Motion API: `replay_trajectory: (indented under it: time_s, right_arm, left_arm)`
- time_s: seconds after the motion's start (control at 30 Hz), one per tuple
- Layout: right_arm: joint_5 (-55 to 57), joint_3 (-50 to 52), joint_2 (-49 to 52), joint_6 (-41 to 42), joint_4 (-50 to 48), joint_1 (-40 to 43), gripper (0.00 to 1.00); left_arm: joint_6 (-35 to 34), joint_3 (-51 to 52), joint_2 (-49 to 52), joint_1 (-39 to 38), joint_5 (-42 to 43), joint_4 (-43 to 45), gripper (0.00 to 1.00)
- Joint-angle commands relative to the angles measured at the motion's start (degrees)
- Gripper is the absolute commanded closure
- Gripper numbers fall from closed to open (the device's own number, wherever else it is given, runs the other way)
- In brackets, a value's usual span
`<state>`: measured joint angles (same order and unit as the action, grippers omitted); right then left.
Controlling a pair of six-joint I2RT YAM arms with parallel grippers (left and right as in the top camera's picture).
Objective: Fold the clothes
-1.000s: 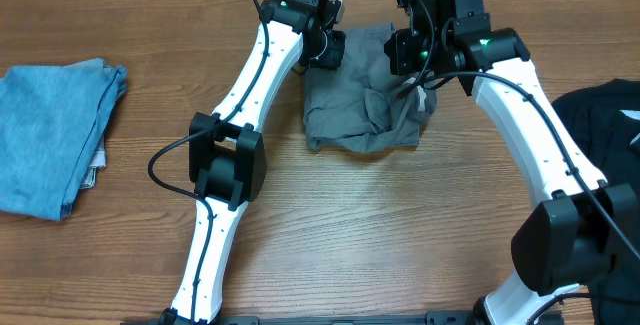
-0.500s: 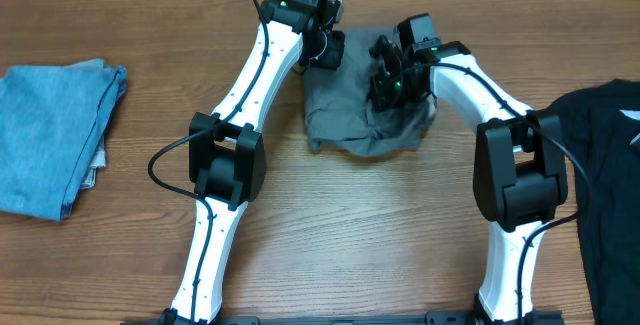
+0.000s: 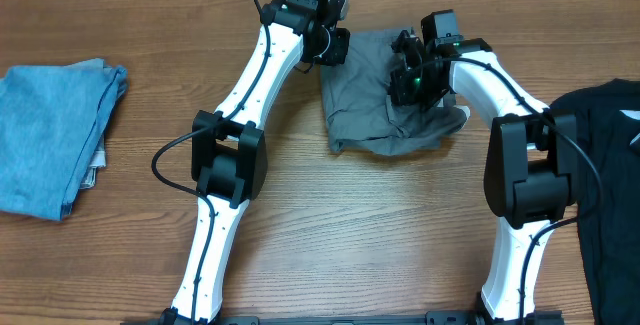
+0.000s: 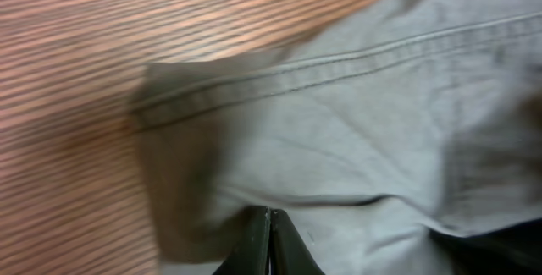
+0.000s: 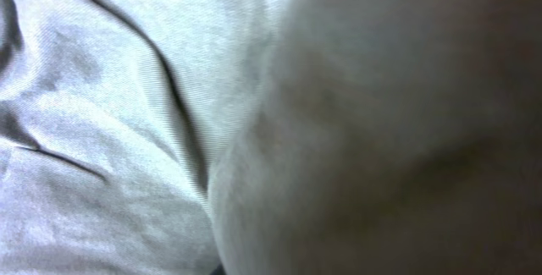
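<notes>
Grey cloth heaps round my right gripper mid-shorts; next I lift clear, then grip their crumpled near end [image 3: 448, 122].
The grey shorts [image 3: 365, 100] lie bunched at the back middle of the table. My left gripper [image 3: 335, 50] is at their far left corner, and in the left wrist view its fingers [image 4: 269, 237] are shut together on the grey cloth [image 4: 381, 123] next to a stitched hem. My right gripper [image 3: 412, 83] is pressed down into the right part of the shorts, with cloth heaped round it. The right wrist view is filled with grey fabric [image 5: 102, 97] close to the lens, and the fingers are hidden.
A light-blue folded garment [image 3: 50, 135] lies at the far left. A black shirt [image 3: 610, 175] lies at the right edge. Bare wooden table [image 3: 350, 235] lies in front of the shorts, and wood also shows in the left wrist view [image 4: 68, 72].
The right gripper came down into the shorts, then both grippers shifted right. The shorts slid to the right with them, and their right edge spread out.
</notes>
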<state>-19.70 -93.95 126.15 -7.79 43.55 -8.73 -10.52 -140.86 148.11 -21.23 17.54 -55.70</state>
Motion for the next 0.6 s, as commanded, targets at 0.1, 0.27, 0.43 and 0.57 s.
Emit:
replay_trajectory:
  time_s: [0.1,0.27,0.43,0.57]
  right_arm:
    - [-0.9,0.1,2.1,-0.6,0.3,-0.3,0.96]
    - [0.7,-3.2,-3.5,-0.6,3.9,0.5,0.96]
    - [16.2,-3.2,-7.4,-0.6,8.5,0.5,0.96]
    - [19.9,-0.7,-7.4,0.4,6.8,1.0,0.96]
  left_arm:
    - [-1.6,0.1,5.1,0.0,4.1,2.1,0.96]
    - [-1.5,0.1,7.5,0.0,0.0,1.5,0.96]
    - [-1.5,0.2,7.9,0.2,-0.8,1.8,0.95]
    - [-1.2,0.2,7.9,0.2,-1.5,1.4,0.94]
